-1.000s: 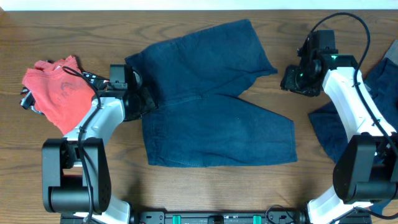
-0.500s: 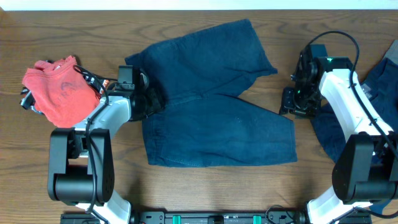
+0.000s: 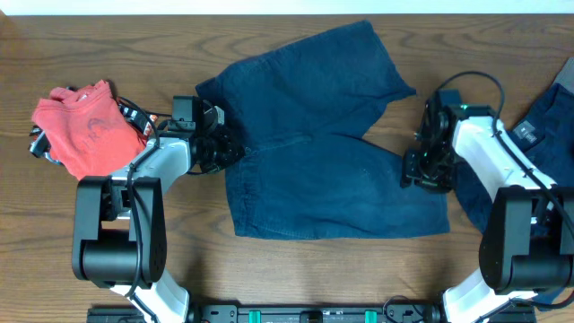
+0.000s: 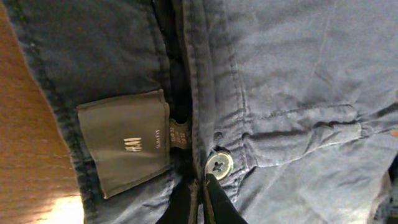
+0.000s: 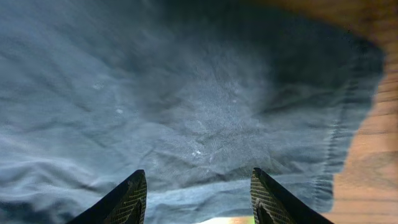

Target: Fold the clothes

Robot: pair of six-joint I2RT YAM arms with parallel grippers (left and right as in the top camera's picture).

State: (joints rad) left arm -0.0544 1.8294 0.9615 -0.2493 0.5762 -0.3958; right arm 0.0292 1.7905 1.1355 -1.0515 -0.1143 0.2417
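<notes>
The waistband is pinched by my left gripper halfway along, beside the pale button, so that gripper should open and take the waistband's near corner [image 3: 239,231] before it folds the near leg over.
The dark navy shorts [image 3: 323,152] lie spread flat mid-table, waistband to the left and legs to the right. My left gripper [image 3: 226,149] is at the waistband, shut on its edge just beside the pale button [image 4: 219,164], near the grey label [image 4: 127,143]; the pinched fingers [image 4: 214,199] show in the left wrist view. My right gripper [image 3: 421,170] hangs open over the near leg's hem, its fingertips [image 5: 138,186] spread above the cloth [image 5: 205,106] with nothing between them. A coral-red tee [image 3: 85,126] lies bunched at the far left.
Another dark blue garment [image 3: 547,117] lies at the right edge, partly under the right arm. Bare wooden table [image 3: 296,269] runs along the front, and a strip of wood [image 5: 373,155] shows past the hem.
The left gripper closed on the waistband and the shorts slid a little to the right. The right gripper came down and forward from beside the shorts to over the near leg's hem.
</notes>
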